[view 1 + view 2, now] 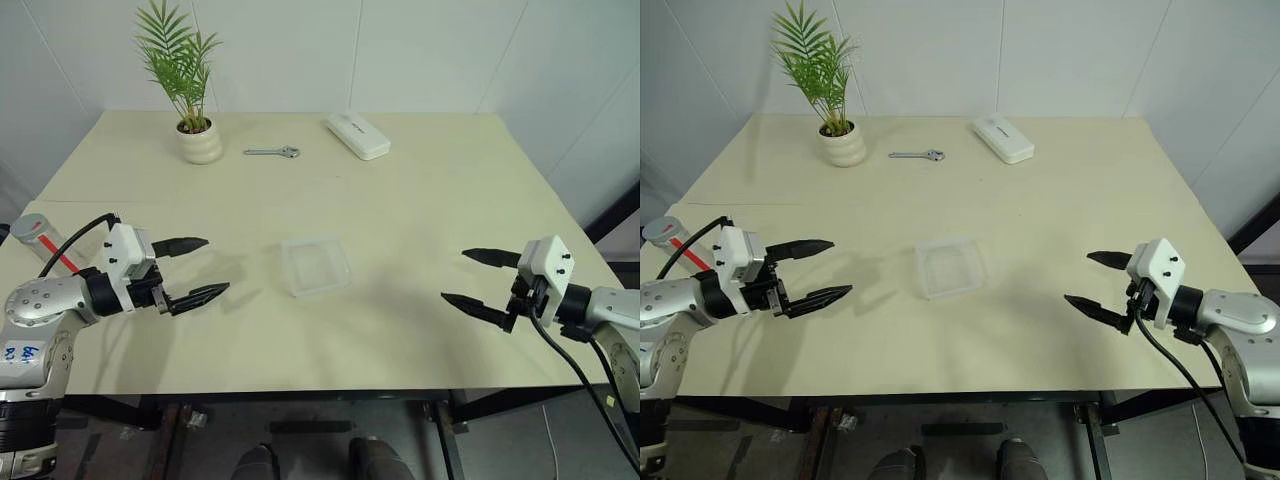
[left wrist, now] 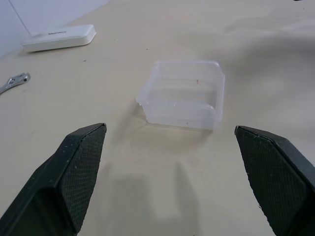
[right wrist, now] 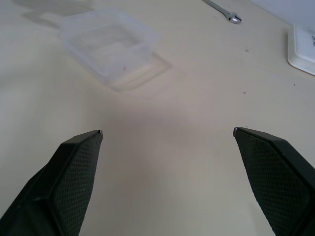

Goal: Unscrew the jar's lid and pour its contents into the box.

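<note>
The left gripper next closes around the grey jar's striped body [image 1: 53, 248], below the jar's lid.
The jar [image 1: 40, 240], grey with a red stripe, sits at the table's left edge behind my left arm, partly covered by the arm and a cable. Its grey lid [image 1: 660, 231] seems to be on it. The contents are too small to make out. The clear box [image 1: 315, 265] rests in the middle of the table, also seen from the left wrist as box [image 2: 184, 93]. My left gripper [image 1: 215, 265] hovers open to the box's left, pointing at it. My right gripper [image 1: 455, 276] hovers open to its right. Both are well apart from it and hold nothing.
At the back of the table stand a potted plant [image 1: 200, 142], a small metal wrench [image 1: 272, 152] and a white oblong case [image 1: 357, 134]. The table's front edge [image 1: 320, 388] runs just below both grippers.
</note>
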`<control>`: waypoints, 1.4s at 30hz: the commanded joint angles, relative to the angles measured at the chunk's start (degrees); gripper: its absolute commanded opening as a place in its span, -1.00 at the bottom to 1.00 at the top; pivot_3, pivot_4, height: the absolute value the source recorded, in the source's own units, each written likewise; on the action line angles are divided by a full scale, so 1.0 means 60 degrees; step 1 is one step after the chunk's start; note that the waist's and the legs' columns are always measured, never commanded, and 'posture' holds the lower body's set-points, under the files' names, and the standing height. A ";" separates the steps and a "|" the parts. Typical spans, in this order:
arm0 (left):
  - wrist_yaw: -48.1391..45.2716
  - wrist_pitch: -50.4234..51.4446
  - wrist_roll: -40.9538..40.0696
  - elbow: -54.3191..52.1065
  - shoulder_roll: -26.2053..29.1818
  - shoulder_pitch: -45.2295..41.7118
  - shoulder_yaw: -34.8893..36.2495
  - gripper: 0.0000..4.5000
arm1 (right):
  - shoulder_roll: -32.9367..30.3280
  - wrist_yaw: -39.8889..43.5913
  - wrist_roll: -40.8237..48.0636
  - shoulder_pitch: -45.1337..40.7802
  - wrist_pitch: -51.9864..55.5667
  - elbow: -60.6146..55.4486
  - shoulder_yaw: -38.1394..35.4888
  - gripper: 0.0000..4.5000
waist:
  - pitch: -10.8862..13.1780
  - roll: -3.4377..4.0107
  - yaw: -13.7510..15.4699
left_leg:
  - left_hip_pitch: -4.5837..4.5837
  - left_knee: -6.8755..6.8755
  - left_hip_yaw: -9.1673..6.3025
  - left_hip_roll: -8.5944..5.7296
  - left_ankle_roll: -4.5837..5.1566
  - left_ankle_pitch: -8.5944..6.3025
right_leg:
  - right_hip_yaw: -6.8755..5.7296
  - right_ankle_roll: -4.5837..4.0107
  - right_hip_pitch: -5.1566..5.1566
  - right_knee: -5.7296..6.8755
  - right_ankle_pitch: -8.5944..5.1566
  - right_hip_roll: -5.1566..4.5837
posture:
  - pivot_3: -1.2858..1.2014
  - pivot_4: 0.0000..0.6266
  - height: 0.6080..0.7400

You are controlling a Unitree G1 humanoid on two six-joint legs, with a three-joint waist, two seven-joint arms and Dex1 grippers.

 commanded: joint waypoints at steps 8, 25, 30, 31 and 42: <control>0.1448 -0.0063 0.0258 -0.0933 -0.0291 0.1602 0.1285 0.98 | 0.0400 0.0141 0.0152 -0.0968 -0.0135 0.0170 0.0600 1.00 | 0.0000 0.0000 -0.0116 | 0.0008 0.0013 0.0024 0.0009 0.0007 -0.0006 | 0.0019 0.0002 -0.0002 0.0002 0.0006 -0.0001 | 0.03 -0.52 1.00; 1.1637 -0.0515 0.3008 -0.2917 -0.6328 0.2909 0.3937 0.98 | 0.3371 0.0591 0.0788 -0.4643 0.0350 0.1297 0.2620 1.00 | -0.0023 -0.0044 0.0016 | 0.0007 0.0064 0.0024 0.0010 0.0023 -0.0001 | 0.0029 0.0005 0.0011 0.0005 0.0060 0.0011 | 0.03 -0.52 1.00; 1.2761 -0.1002 0.3620 -0.1775 -0.6189 0.1845 0.3782 0.98 | 0.3887 0.0954 0.0578 -0.4908 0.0113 0.1599 0.3162 1.00 | -0.0030 -0.0055 0.0020 | -0.0003 0.0060 0.0028 0.0006 0.0023 -0.0003 | 0.0028 -0.0020 0.0019 -0.0025 0.0054 0.0001 | 0.03 -0.52 1.00; 1.2913 -0.1155 0.3632 -0.1400 -0.6136 0.1483 0.3751 0.98 | 0.3993 0.1051 0.0396 -0.4933 -0.0109 0.1661 0.3343 1.00 | -0.0030 -0.0055 0.0016 | -0.0003 0.0060 0.0028 0.0007 0.0023 -0.0003 | 0.0028 0.0001 0.0016 -0.0022 0.0065 0.0004 | 0.03 -0.52 1.00; 1.4051 -0.2151 0.3913 0.2148 -0.5181 -0.1038 0.3475 0.98 | 0.4380 0.0454 0.0186 -0.4780 -0.0020 0.1252 0.3368 1.00 | -0.0033 -0.0060 0.0018 | -0.0008 0.0031 0.0043 0.0019 0.0008 -0.0011 | 0.0020 0.0011 -0.0021 -0.0010 0.0066 0.0012 | 0.03 -0.52 1.00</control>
